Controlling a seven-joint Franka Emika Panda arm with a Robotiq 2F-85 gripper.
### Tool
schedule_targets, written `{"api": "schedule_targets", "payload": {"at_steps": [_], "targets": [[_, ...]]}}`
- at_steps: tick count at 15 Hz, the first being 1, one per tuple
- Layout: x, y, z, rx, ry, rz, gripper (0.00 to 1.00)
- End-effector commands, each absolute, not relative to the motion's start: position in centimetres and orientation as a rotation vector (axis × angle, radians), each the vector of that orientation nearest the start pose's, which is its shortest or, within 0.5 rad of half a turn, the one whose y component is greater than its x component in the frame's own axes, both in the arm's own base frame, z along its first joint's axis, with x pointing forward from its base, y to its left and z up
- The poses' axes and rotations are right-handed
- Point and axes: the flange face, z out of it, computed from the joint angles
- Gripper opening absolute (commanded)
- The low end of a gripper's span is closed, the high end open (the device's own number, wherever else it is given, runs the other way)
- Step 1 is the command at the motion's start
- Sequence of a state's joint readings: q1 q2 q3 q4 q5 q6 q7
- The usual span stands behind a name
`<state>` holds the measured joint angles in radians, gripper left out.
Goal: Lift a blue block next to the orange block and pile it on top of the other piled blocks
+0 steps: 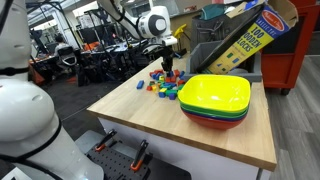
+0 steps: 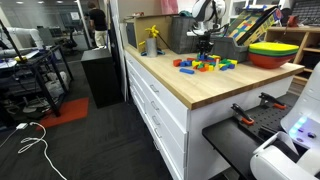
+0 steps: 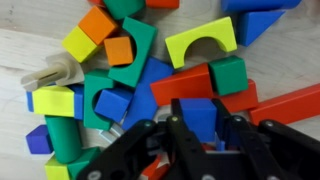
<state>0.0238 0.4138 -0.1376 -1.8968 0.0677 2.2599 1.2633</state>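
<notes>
The blue block will go down from my gripper on top of the blocks [image 1: 175,82] [image 3: 177,162] near the stacked bowls.
My gripper [image 3: 197,102] points down into the pile of small toy blocks [image 3: 120,90], with its two black fingers closed against the sides of a blue block [image 3: 198,118]. This blue block is held up above red blocks [image 3: 185,85], with a green cube [image 3: 228,73] just beyond it. A small orange block [image 3: 119,50] sits inside a green arch further left. In both exterior views the gripper [image 1: 168,72] [image 2: 205,52] is low over the block pile [image 1: 163,88] [image 2: 205,65] on the wooden table.
Stacked yellow, green and red bowls [image 1: 215,100] [image 2: 275,52] stand beside the pile on the wooden table [image 1: 130,115]. A yellow arch block [image 3: 200,42] lies beyond the gripper. Boxes and a red cabinet [image 1: 285,50] stand behind the table.
</notes>
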Motion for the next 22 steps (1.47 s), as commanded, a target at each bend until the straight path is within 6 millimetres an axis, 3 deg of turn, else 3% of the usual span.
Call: {"api": "schedule_targets", "payload": {"at_steps": [1,7,13,22], "targets": [[61.6,-8.1,28.9,-2.315,2.139,0.042,0.08],[60.8,-10.5,27.7,-2.255,2.216,0.059,0.08],[60.0,-11.2,25.5,-2.2,2.257,0.118,0.08],[60.3,-12.9,24.9,-2.179,2.275,0.08,0.08]]}}
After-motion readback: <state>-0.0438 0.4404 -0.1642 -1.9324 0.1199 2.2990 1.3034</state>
